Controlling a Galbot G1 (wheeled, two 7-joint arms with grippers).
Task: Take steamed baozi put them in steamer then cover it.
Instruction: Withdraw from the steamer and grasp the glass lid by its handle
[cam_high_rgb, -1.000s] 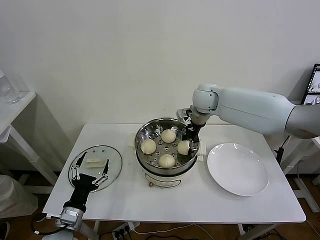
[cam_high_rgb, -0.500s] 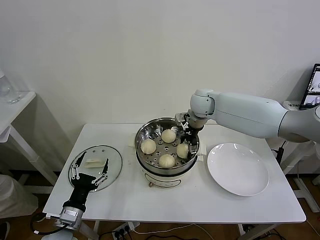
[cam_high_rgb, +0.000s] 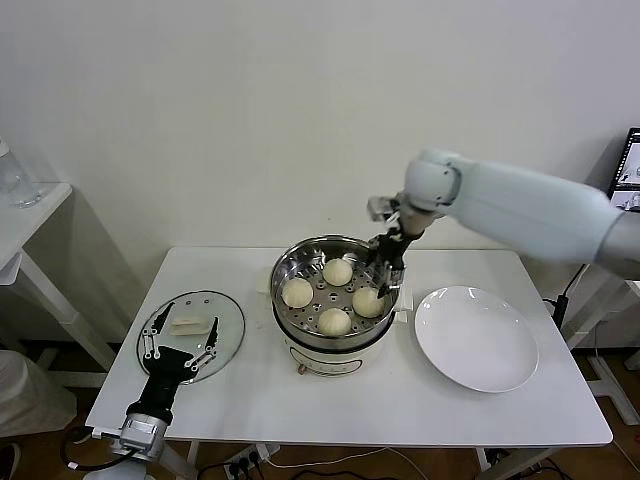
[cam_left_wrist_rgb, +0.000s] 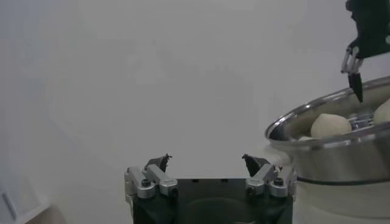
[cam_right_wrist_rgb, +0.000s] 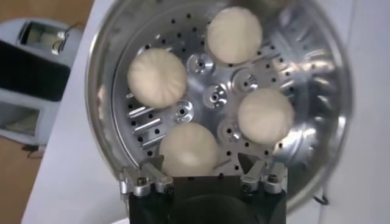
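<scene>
The robot's left gripper needs to close on the middle of the white handle (cam_high_rgb: 190, 326) on the glass cover, because the baozi are already lying in the steamer.
Several cream-white steamed baozi (cam_high_rgb: 337, 271) lie on the perforated tray of the steel steamer (cam_high_rgb: 283, 268) at the table's middle. My right gripper (cam_high_rgb: 384, 263) hangs open and empty just above the steamer's right side, over the nearest baozi (cam_high_rgb: 367, 302). The right wrist view looks straight down into the steamer (cam_right_wrist_rgb: 102, 58): my right gripper (cam_right_wrist_rgb: 201, 162) stands wide above one baozi (cam_right_wrist_rgb: 189, 148), apart from it. The glass cover (cam_high_rgb: 218, 310) lies flat on the table's left. My left gripper (cam_high_rgb: 180, 346) rests open at its near edge, (cam_left_wrist_rgb: 207, 162) with nothing between its fingers.
An empty white plate (cam_high_rgb: 476, 338) sits right of the steamer. The steamer's white base (cam_high_rgb: 322, 358) stands between cover and plate. A side table (cam_high_rgb: 20, 215) is at far left. The left wrist view shows the steamer (cam_left_wrist_rgb: 332, 146) and my right arm's fingers (cam_left_wrist_rgb: 356, 73) above it.
My right gripper opened, let a baozi go at the steamer's right side, and rose above the rim. The left arm has not moved.
</scene>
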